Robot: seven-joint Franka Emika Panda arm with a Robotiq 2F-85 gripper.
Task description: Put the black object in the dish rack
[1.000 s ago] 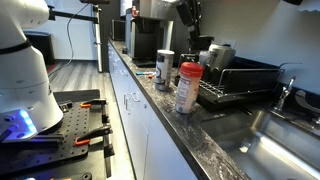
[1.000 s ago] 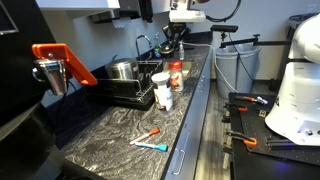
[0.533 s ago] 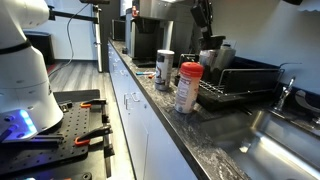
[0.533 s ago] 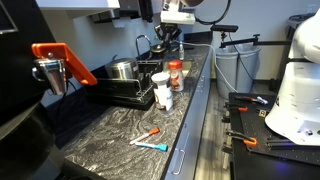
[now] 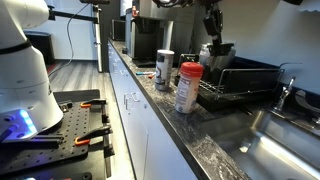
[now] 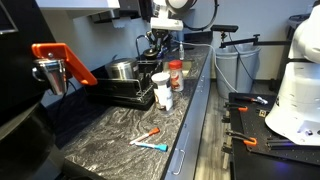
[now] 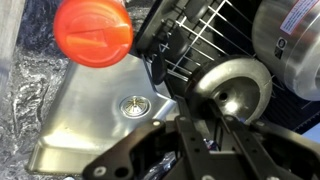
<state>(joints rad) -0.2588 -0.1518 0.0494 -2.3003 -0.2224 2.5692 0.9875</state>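
The black object, now high above the rack, will be let go by my gripper inside the dish rack's near end (image 5: pixel 218 76) (image 7: pixel 203 64), near the red-lidded jar.
The dish rack (image 5: pixel 246 86) is a wide black wire rack on the counter beside the sink; it also shows in an exterior view (image 6: pixel 124 93) and in the wrist view (image 7: pixel 203 42). A steel pot (image 6: pixel 122 70) sits in it. My gripper (image 5: pixel 212 24) hangs high over the rack's near end, as also seen in an exterior view (image 6: pixel 160 42). In the wrist view its fingers (image 7: pixel 204 121) are close together on the rim of a round, bowl-like black object (image 7: pixel 209 136), which shows plainly.
A red-lidded jar (image 5: pixel 187 87) (image 6: pixel 175 75) (image 7: pixel 92 32) stands by the rack's corner, with a can (image 5: pixel 165 69) and a white bottle (image 6: pixel 163 92) near it. The steel sink (image 5: pixel 285 150) (image 7: pixel 100 110) lies past the rack. Pens (image 6: pixel 150 137) lie on the counter.
My gripper has moved from above the jar side of the counter to over the dish rack, still held high. Nothing else has moved.
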